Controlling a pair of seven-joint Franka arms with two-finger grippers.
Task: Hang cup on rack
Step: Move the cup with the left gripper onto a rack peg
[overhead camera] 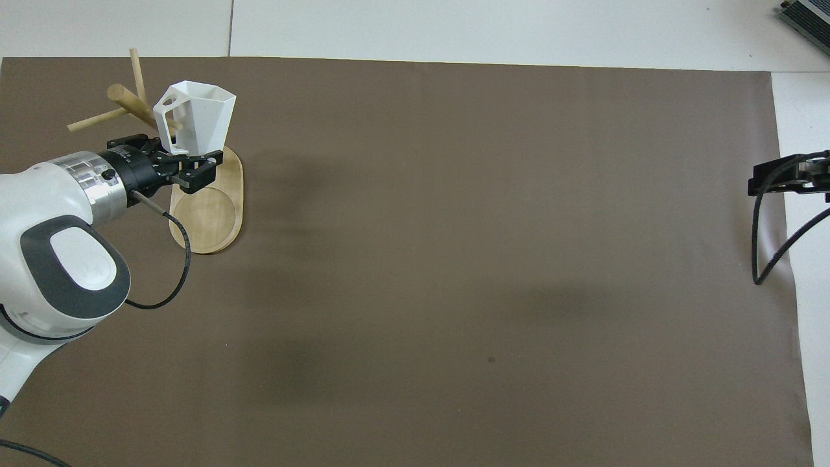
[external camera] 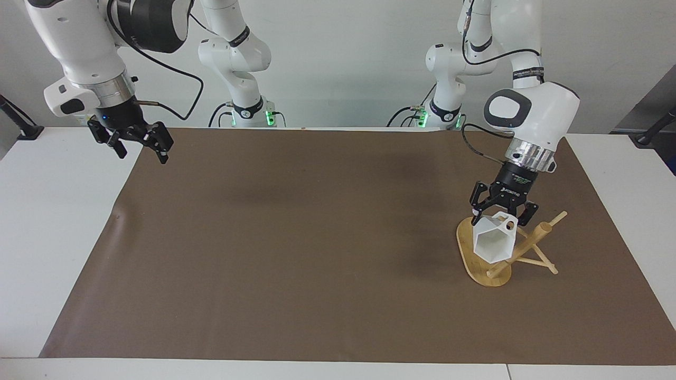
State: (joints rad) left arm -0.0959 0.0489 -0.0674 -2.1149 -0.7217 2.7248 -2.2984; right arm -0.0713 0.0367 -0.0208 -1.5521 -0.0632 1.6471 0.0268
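Note:
My left gripper is to release the white cup on the rack's thin peg (overhead camera: 187,133) next to the post, above the oval base.
The white faceted cup (external camera: 491,240) (overhead camera: 201,117) hangs tilted in the air over the rack's oval base (external camera: 475,269) (overhead camera: 207,220), its handle turned toward the leaning bamboo post (external camera: 528,245) (overhead camera: 133,102) and close beside it. My left gripper (external camera: 501,214) (overhead camera: 185,159) is shut on the cup's lower end from above. Whether the handle touches a peg I cannot tell. My right gripper (external camera: 140,150) (overhead camera: 778,181) hangs open and holds nothing, over the mat's edge at the right arm's end of the table.
A brown mat (external camera: 317,237) covers most of the white table (external camera: 53,237). The rack's thin pegs (external camera: 544,264) stick out sideways over the mat. A grey device (overhead camera: 807,16) sits at a table corner.

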